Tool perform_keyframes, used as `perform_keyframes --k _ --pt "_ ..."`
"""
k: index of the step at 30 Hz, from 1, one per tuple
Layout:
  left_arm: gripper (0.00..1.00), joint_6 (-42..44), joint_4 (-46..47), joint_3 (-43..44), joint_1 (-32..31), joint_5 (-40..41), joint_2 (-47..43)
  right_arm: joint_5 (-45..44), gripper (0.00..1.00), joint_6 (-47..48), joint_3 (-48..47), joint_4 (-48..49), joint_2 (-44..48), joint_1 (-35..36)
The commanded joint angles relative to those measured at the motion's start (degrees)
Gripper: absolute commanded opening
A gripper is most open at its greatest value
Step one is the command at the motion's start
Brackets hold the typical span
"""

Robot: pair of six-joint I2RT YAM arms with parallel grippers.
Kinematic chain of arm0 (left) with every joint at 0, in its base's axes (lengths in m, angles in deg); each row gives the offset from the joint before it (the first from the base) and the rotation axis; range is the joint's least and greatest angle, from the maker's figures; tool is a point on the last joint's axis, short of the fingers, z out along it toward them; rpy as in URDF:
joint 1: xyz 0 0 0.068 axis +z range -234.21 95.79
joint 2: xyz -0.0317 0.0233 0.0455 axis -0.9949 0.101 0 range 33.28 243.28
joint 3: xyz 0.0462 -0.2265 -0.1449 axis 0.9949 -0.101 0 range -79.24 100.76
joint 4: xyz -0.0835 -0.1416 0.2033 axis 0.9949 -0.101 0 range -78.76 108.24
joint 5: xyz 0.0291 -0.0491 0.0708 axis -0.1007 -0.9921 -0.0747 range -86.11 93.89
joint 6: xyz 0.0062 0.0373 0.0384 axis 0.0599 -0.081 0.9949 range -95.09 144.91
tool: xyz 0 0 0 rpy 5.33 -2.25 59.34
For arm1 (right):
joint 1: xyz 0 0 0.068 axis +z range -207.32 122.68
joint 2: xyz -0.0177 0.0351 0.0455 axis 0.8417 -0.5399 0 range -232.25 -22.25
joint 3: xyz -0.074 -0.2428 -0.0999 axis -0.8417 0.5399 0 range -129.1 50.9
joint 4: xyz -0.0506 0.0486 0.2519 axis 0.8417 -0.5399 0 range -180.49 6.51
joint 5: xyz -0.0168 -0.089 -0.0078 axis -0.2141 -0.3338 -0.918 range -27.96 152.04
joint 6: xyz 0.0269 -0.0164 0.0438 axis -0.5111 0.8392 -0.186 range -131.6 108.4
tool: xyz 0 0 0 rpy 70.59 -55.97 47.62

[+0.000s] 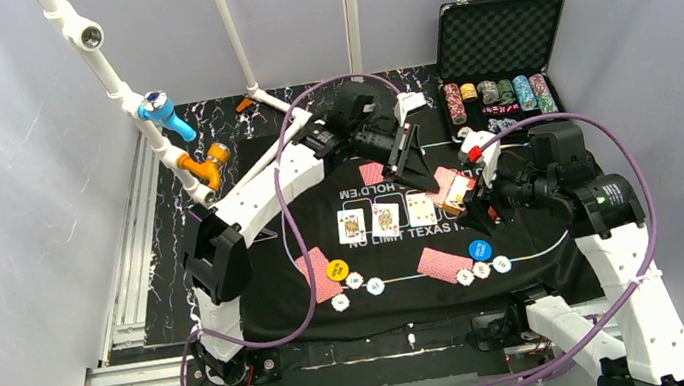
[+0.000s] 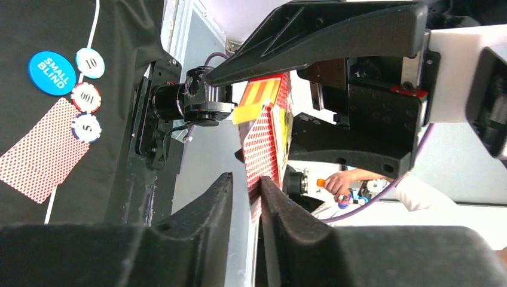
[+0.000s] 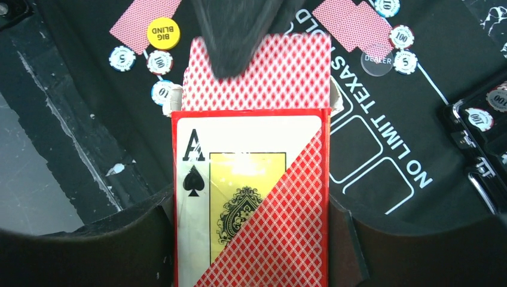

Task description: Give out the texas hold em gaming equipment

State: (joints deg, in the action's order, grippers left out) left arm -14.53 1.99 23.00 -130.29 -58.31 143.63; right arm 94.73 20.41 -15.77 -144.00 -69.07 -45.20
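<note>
My left gripper has a gap showing beside the card in its fingers, so I will reopen it, pinch the card's exposed end (image 3: 288, 63) and pull it from the card box.
My right gripper (image 3: 251, 239) is shut on a red card box (image 3: 251, 197) with an ace of spades on its front, held above the mat (image 1: 464, 191). A red-backed card (image 3: 281, 72) sticks out of its top. My left gripper (image 2: 246, 197) straddles that card's edge (image 2: 260, 143); the card lies against one finger (image 2: 281, 203), and a gap shows on the other side. Three face-up cards (image 1: 386, 217) lie mid-mat. Red-backed cards (image 1: 313, 270) lie by the yellow button (image 1: 336, 270), and more (image 1: 444, 262) lie by the blue button (image 1: 479, 249), with pale chips (image 1: 354, 280) beside them.
The black felt mat (image 1: 526, 238) covers the table. The open black case (image 1: 498, 40) with chip stacks stands at the back right. A white pipe frame (image 1: 157, 128) rises at the back left. A clear dealer disc (image 3: 377, 60) lies near further red-backed cards (image 3: 353, 24).
</note>
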Motion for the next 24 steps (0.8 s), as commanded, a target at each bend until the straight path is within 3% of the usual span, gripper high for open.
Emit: perform_keyframes --k 1,4,6,7,9,12,16,24 --pt "0.19 -3.41 6.07 -2.55 3.44 -2.74 -3.76 2.43 0.01 0.77 -1.71 2.86 1.48 0.19" --pt "0.21 -8.35 13.66 -5.07 4.26 -4.35 -5.28 2.22 0.01 0.87 -1.66 2.53 1.31 0.19" --pt "0.33 -10.91 18.68 -6.45 4.39 -5.09 -6.10 2.05 0.01 0.96 -1.54 2.31 1.29 0.19" --pt "0.46 -10.85 18.81 -6.45 4.36 -5.05 -6.37 1.97 0.01 1.01 -1.49 2.40 1.22 0.19" --pt "0.61 -10.67 18.83 -6.52 4.41 -4.34 -6.85 1.86 0.01 1.01 -1.44 2.35 0.96 0.19" --pt "0.71 -10.93 18.64 -5.91 3.83 -3.28 -6.35 2.00 0.01 0.80 -1.52 2.75 0.71 0.19" --pt "0.69 -9.39 16.85 -5.05 1.77 -1.44 -4.88 2.12 0.01 0.19 -1.68 3.65 0.22 0.21" --pt "0.37 -1.74 7.32 -4.64 1.52 0.11 -6.07 1.68 0.01 -0.08 -2.17 3.08 0.66 0.19"
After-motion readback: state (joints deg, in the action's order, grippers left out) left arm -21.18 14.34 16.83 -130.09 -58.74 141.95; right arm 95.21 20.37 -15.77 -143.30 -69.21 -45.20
